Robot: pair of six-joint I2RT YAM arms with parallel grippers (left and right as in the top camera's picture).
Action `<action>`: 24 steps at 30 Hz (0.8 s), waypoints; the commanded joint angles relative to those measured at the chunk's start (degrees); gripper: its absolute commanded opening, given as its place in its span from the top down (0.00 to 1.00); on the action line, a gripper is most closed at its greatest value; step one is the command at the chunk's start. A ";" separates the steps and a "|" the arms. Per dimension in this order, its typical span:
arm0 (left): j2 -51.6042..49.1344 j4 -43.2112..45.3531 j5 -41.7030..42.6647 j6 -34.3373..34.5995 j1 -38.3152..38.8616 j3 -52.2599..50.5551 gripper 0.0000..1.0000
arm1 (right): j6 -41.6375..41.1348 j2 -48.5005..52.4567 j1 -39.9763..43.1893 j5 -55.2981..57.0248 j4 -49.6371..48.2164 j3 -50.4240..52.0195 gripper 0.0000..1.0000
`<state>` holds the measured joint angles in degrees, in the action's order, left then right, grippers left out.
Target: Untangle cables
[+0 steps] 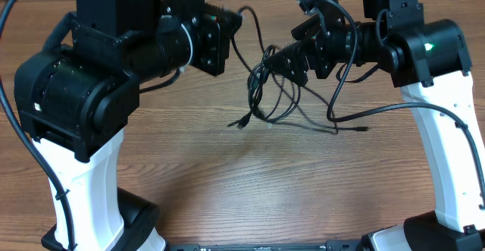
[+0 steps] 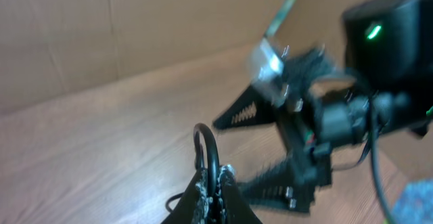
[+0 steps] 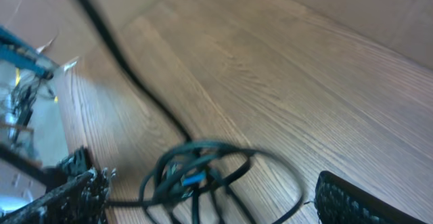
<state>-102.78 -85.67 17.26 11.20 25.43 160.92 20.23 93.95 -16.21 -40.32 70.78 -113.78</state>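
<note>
The knot of the tangle hangs loose below the single piece of cable in the robot's left gripper, so next the right gripper closes on the tangle's loops (image 3: pixel 233 162) and takes over.
The cables (image 1: pixel 267 92) form a thin black tangle hanging over the middle of the table, with plug ends (image 1: pixel 241 123) near the wood. My left gripper (image 1: pixel 233 20) is at the tangle's upper left, and in the left wrist view it (image 2: pixel 216 183) is shut on one black strand (image 2: pixel 208 143) that loops above the fingertips. My right gripper (image 1: pixel 280 46) is at the tangle's upper right with its jaws wide apart. In the right wrist view the knot of cables (image 3: pixel 203 173), with a blue plug (image 3: pixel 193 178) in it, lies between the open fingers (image 3: pixel 352 200); none of them is gripped.
Thicker black arm wires (image 1: pixel 379 111) trail from the right arm across the table's right side, running on along the arm and out of the picture's right edge. The white arm bases (image 1: pixel 83 190) stand at the front left and front right. A brown wall (image 2: pixel 135 21) rises behind the table.
</note>
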 commanded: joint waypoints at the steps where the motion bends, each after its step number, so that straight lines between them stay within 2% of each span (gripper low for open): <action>1: 0.72 3.45 -1.29 3.15 0.20 0.61 0.96 | 5.66 0.37 0.20 -2.01 0.74 0.20 0.04; 8: 1.33 7.85 -1.09 6.84 0.22 0.61 0.96 | 11.67 0.48 0.20 -1.77 0.37 0.20 0.04; 17: 3.17 9.64 -1.18 8.41 0.20 0.61 0.96 | 11.32 3.23 0.20 -2.12 -1.79 0.20 0.04; 24: 3.50 9.62 -2.84 8.52 0.11 0.61 0.96 | 11.34 6.25 0.20 -7.41 -4.11 0.20 0.06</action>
<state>-100.90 -76.69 15.62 19.18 25.43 160.92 31.14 99.39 -16.21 -44.51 67.64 -113.78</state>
